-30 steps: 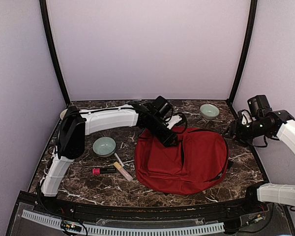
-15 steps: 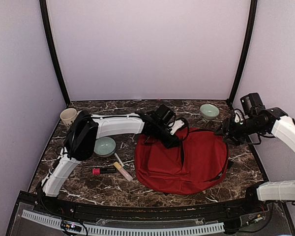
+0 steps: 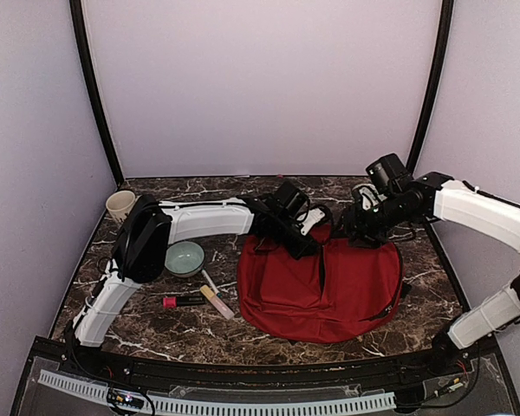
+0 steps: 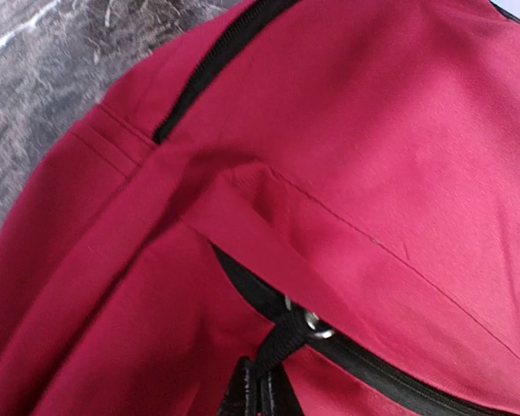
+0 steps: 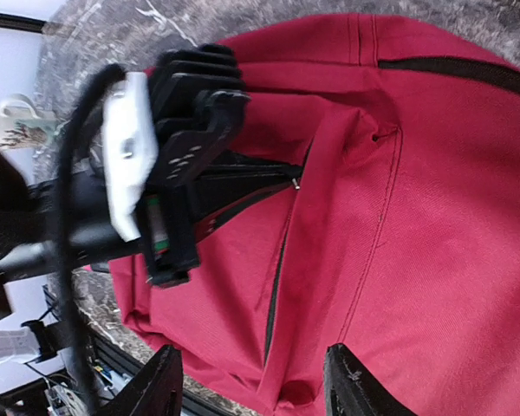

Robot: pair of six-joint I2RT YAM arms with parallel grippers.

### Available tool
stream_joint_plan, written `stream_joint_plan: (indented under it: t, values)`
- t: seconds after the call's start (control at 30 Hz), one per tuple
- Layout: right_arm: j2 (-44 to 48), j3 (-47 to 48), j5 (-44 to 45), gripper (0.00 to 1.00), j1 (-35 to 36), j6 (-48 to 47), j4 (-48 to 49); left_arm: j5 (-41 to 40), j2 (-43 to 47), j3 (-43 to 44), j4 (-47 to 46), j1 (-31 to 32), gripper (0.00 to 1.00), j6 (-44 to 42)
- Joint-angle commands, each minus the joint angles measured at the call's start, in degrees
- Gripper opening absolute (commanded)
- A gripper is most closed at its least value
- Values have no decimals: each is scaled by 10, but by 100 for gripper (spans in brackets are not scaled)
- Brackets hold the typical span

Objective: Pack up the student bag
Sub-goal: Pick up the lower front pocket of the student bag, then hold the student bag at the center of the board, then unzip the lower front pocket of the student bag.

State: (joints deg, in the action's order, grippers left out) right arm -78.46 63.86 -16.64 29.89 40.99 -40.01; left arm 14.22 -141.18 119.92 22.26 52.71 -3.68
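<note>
The bag's flap covers the zipper next to the zipper pull held in the robot's left gripper, so the right gripper should move in and take the flap's edge [image 5: 283, 264] first.
The student bag [image 3: 325, 277] is a dark-red backpack lying flat on the marble table, right of centre. My left gripper [image 3: 302, 247] reaches its upper middle. In the left wrist view that gripper [image 4: 262, 386] is shut on the black zipper pull [image 4: 288, 340] of the bag [image 4: 373, 130], where a dark zipper runs under a fabric flap. My right gripper [image 3: 351, 230] hovers over the bag's top edge. Its fingers [image 5: 166, 381] stand open above the red fabric [image 5: 433, 260], with nothing between them. The left gripper [image 5: 186, 165] also shows in the right wrist view.
A pale green bowl [image 3: 184, 257] sits left of the bag. Below it lie a pink marker [image 3: 182, 301], a beige tube [image 3: 217, 302] and a thin white pen [image 3: 210, 281]. A cream cup [image 3: 120, 205] stands at the back left. Black frame posts rise at both back corners.
The left gripper has closed on the zipper pull and barely shifted. The right arm has swung left from the table's right edge to above the bag's top.
</note>
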Motion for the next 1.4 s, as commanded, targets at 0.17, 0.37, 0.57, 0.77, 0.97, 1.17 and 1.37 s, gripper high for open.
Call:
stream_joint_plan:
  t: [0.17, 0.37, 0.57, 0.77, 0.97, 1.17, 1.37]
  values:
    - [-87, -8, 34, 52, 32, -10, 55, 64, 71, -61, -16, -4, 0, 58]
    - [-125, -15, 21, 46, 53, 2, 94, 87, 77, -61, -11, -9, 0, 69]
    - [-184, -2, 31, 39, 71, 17, 103, 92, 79, -54, 15, -10, 0, 68]
    - [-185, -3, 88, 14, 72, 22, 67, 91, 88, -53, 31, -10, 0, 68]
    - [-156, -24, 80, 15, 68, 20, 80, 88, 90, -52, 42, -10, 0, 72]
    - [-139, -24, 49, 37, 66, 16, 117, 86, 91, -41, 54, -9, 0, 76]
    - [-154, -10, 58, 27, 59, 12, 108, 83, 93, -34, 64, -9, 0, 87]
